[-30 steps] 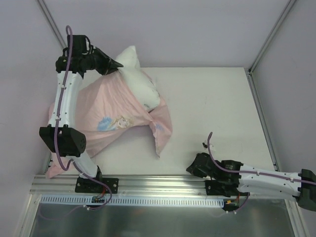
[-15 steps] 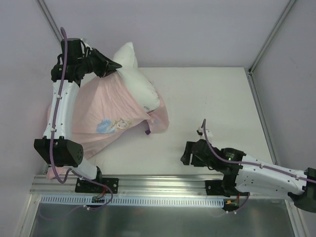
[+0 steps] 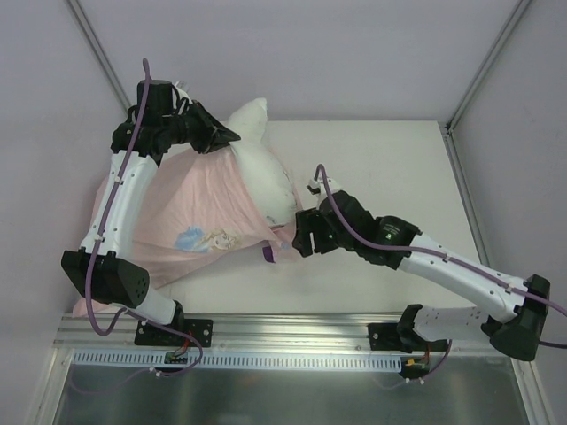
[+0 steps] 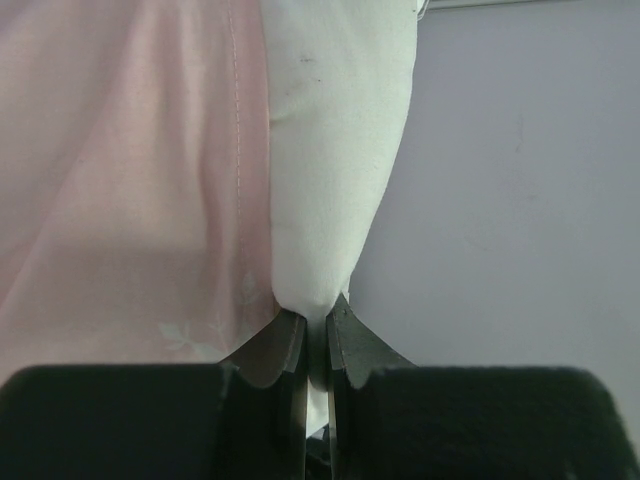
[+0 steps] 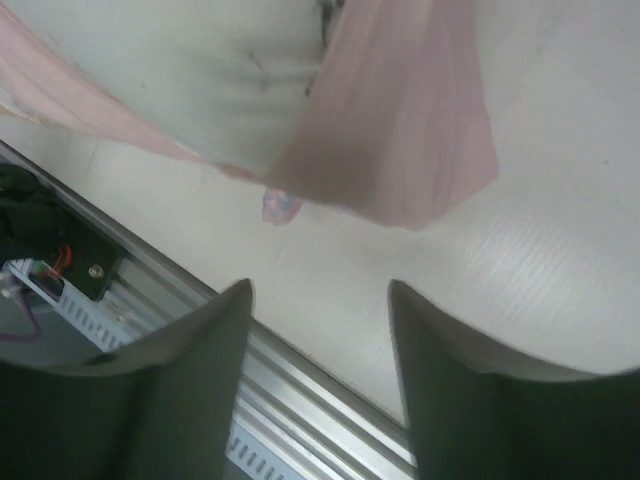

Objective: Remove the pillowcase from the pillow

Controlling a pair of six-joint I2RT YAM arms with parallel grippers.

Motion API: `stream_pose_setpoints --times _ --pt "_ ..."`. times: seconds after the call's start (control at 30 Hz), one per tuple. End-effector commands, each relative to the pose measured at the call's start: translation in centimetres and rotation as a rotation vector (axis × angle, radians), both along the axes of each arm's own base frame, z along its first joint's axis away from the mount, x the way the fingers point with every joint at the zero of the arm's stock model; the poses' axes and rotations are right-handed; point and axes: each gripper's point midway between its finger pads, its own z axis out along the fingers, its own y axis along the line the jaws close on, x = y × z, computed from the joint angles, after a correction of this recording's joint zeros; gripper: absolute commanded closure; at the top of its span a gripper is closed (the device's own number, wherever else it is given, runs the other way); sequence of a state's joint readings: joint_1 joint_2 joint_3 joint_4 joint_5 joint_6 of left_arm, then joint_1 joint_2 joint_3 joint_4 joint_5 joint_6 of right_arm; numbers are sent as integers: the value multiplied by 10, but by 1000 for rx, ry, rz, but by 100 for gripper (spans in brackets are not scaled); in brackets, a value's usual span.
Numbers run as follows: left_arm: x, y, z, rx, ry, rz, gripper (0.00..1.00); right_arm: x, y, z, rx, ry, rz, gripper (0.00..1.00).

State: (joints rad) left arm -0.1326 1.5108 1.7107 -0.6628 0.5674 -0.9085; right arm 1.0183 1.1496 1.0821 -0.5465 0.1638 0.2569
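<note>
The pillowcase's pink flap hangs before my right gripper; it should back off, then take the pillow's white end (image 3: 269, 177) once my left gripper lays it flat.
The white pillow (image 3: 266, 168) lies at the table's back left, its right end sticking out of the pink pillowcase (image 3: 190, 199). My left gripper (image 3: 230, 137) is shut on the pillow's far corner and holds it raised; in the left wrist view white pillow (image 4: 335, 150) fabric is pinched between the jaws of that gripper (image 4: 315, 325), with the pillowcase (image 4: 130, 180) beside it. My right gripper (image 3: 298, 239) stands open just right of the pillowcase's open hem. In the right wrist view a pink pillowcase flap (image 5: 400, 150) hangs beyond the open gripper (image 5: 320, 300), with nothing between its fingers.
The white table (image 3: 390, 168) stretches right of the pillow, bounded by purple walls and metal frame posts (image 3: 483, 66). An aluminium rail (image 3: 292, 332) runs along the near edge, also in the right wrist view as the rail (image 5: 300, 400). The pillowcase's left end hangs over the table's left edge.
My right arm swung from the near edge up to the pillowcase's open end, its jaws opening. My left gripper shifted right with the pillow corner, and the pillowcase's hem drew in.
</note>
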Motion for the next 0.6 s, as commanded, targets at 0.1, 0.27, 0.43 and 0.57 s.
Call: stream_pose_setpoints --times 0.1,0.27,0.43,0.57 --pt "-16 -9 52 -50 -182 -51 100 36 24 18 81 -53 15 66" --pt "-18 -8 58 -54 -195 -53 100 44 11 -6 114 11 -48 99" --pt "-19 -9 63 -64 -203 -52 100 39 -1 -31 160 37 -92 99" --pt "-21 -9 65 -61 -209 -53 100 34 6 -26 189 12 -26 51"
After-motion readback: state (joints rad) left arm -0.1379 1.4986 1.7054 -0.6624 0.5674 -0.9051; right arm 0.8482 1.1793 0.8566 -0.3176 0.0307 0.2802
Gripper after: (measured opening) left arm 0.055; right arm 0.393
